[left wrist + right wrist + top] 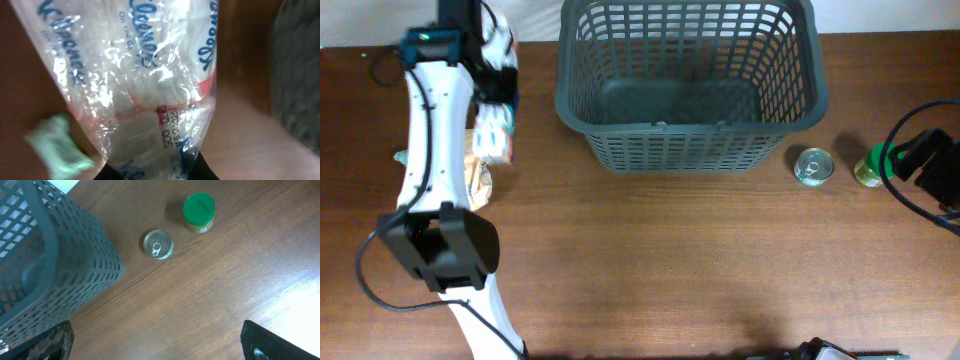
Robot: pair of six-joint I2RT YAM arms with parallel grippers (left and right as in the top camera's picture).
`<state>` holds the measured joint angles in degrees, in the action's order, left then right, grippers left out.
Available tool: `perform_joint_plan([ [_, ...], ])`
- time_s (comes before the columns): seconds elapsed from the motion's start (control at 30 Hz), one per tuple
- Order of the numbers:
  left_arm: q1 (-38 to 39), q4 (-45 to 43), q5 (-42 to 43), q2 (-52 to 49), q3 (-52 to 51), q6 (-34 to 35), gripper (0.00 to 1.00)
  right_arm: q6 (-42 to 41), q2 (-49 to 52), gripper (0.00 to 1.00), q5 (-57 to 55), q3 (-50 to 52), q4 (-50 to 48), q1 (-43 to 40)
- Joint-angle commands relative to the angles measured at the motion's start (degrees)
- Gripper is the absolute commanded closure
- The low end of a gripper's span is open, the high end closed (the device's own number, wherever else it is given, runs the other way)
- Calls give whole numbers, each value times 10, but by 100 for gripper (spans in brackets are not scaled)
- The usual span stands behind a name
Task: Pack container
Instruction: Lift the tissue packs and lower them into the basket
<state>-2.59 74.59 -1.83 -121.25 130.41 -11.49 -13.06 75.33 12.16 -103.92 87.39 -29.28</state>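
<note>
I will use my left gripper to let go of the clear Kleenex tissue pack on the dark grey basket's bottom, along the basket's back side [673, 90].
The container, a large dark grey lattice basket [690, 140], stands at the back middle of the table and looks empty. It also shows in the right wrist view [80, 280] and blurred at the right edge of the left wrist view [300, 75]. My left gripper [496, 78] is to the left of the basket and is shut on a clear plastic pack of Kleenex tissues [493, 135]. In the left wrist view the pack [145, 85] fills the frame above my dark fingers [155, 172]. My right gripper [160, 345] is open and empty over bare wood, right of the basket.
A small round tin can [813, 166] and a green-lidded jar [868, 168] stand right of the basket, also seen in the right wrist view as can [158, 244] and jar [199, 211]. A brownish packet [478, 178] and a pale green item [57, 147] lie under the left arm.
</note>
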Motion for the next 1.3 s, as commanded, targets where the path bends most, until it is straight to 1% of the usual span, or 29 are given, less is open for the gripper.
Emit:
perform_joint_plan([
  [0.0, 11, -7, -11, 77, 135, -62, 98, 6, 0, 1, 7, -3, 0, -4],
  [0.03, 22, -11, -7, 86, 179, -84, 98, 6, 0, 1, 7, -3, 0, -4],
  [0.1, 47, -21, 7, 97, 232, -131, 98, 6, 0, 1, 7, -3, 0, -4],
  [0.17, 94, -35, 35, 111, 273, -200, 98, 6, 0, 1, 7, -3, 0, -4],
  [0.2, 116, -39, 45, 115, 279, -230, 98, 6, 0, 1, 7, -3, 0, -4],
  [0.23, 153, -46, 57, 119, 282, -278, 98, 6, 0, 1, 7, -3, 0, -4],
  [0.3, 202, -49, 68, 118, 281, -338, 99, 6, 0, 1, 7, -3, 0, -4],
  [0.37, 268, -52, 71, 105, 270, -386, 98, 6, 0, 1, 7, -3, 0, -4],
  [0.47, 308, -52, 70, 78, 259, -414, 98, 6, 0, 1, 7, -3, 0, -4],
  [0.53, 329, -52, 70, 37, 252, -439, 98, 6, 0, 1, 7, -3, 0, -4],
  [0.63, 332, -59, 66, -28, 251, -485, 98, 6, 0, 1, 7, -3, 0, -4],
  [0.73, 322, -85, 54, -98, 251, -512, 98, 6, 0, 1, 7, -3, 0, -4],
  [0.77, 320, -89, 54, -115, 251, -534, 98, 6, 0, 1, 7, -3, 0, -4],
  [0.8, 318, -92, 48, -130, 251, -551, 98, 6, 0, 1, 7, -3, 0, -4],
  [0.83, 316, -108, 24, -156, 251, -559, 98, 6, 0, 1, 7, -3, 0, -4],
  [0.93, 316, -140, -49, -198, 251, -559, 98, 6, 0, 1, 7, -3, 0, -4],
  [0.97, 314, -149, -56, -209, 251, -559, 98, 6, 0, 1, 7, -3, 0, -4],
  [1.13, 297, -211, -51, -234, 251, -559, 98, 6, 0, 1, 7, -3, 0, -4],
  [1.27, 294, -209, -49, -246, 251, -557, 98, 6, 0, 1, 7, -3, 0, -4],
])
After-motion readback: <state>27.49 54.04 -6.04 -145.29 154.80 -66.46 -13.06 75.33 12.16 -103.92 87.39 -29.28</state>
